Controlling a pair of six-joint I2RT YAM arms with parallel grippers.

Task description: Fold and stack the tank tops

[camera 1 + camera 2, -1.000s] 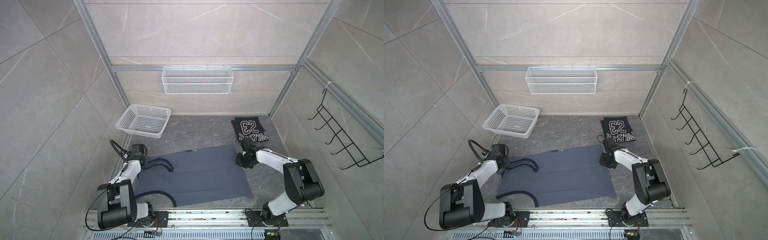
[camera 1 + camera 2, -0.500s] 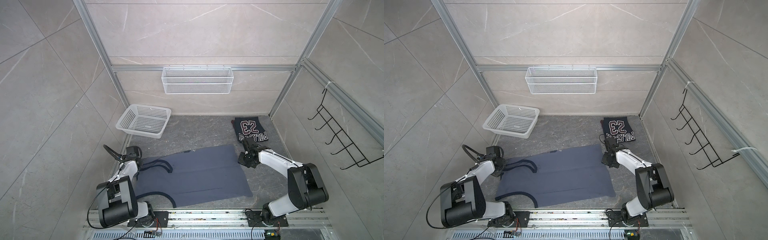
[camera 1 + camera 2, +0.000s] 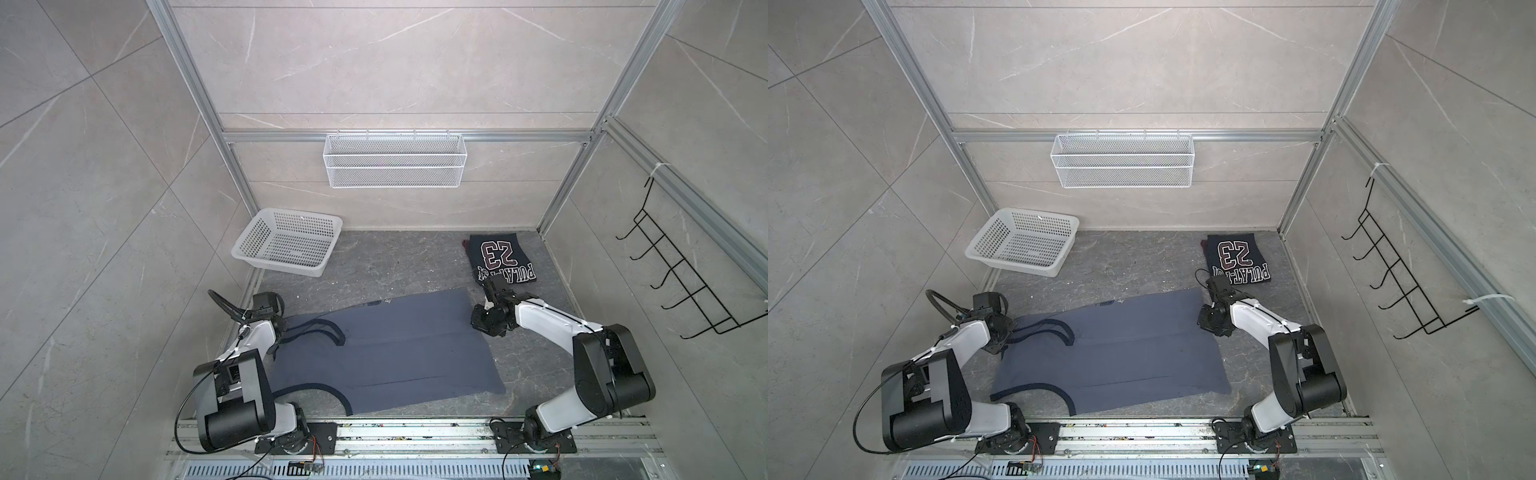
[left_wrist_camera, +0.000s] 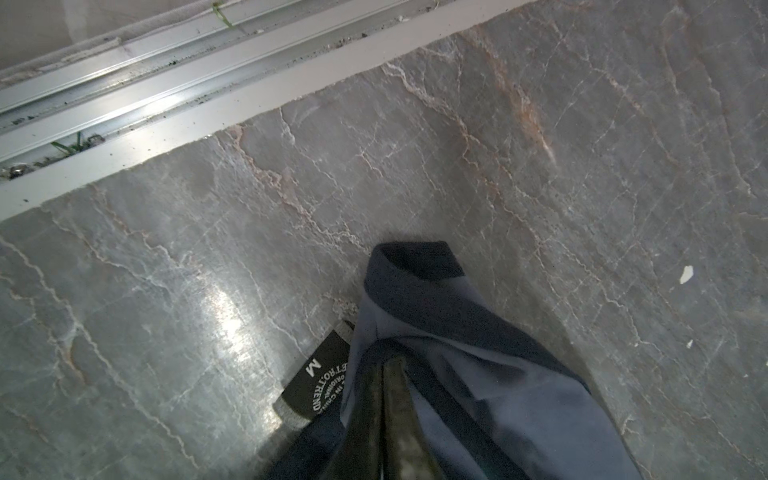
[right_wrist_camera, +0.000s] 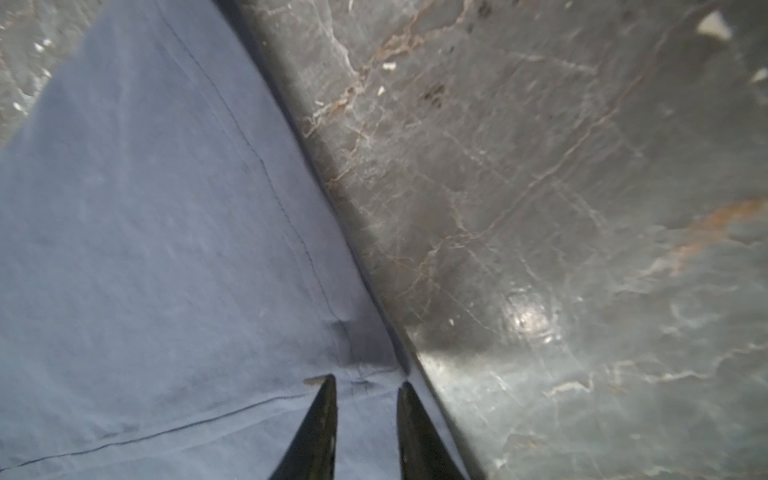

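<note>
The slate blue-grey tank top is lying at a slant with its near edge by the rail, so next I grab the far part of its hem (image 3: 467,291) with my right gripper, and both arms will then shift it outward, away from the rail, to square it.
The slate blue-grey tank top (image 3: 386,349) (image 3: 1121,353) lies spread flat on the grey floor, straps toward the left. My left gripper (image 3: 279,332) (image 4: 384,361) is shut on its dark-edged strap (image 4: 415,282) at the neck, beside the black size label (image 4: 322,386). My right gripper (image 3: 478,322) (image 5: 365,384) is low over the right hem edge, a little in from the far corner, jaws a little apart, with the cloth lying flat beneath them. The navy tank top (image 3: 500,257) (image 3: 1237,257) lies folded at the back right, its white lettering up.
A white perforated basket (image 3: 286,243) stands at the back left. A wire shelf (image 3: 394,160) hangs on the back wall and a black hook rack (image 3: 681,282) on the right wall. An aluminium rail (image 4: 124,104) borders the floor by my left gripper.
My right gripper has opened slightly above the hem. My left gripper shifted slightly while still holding the strap.
</note>
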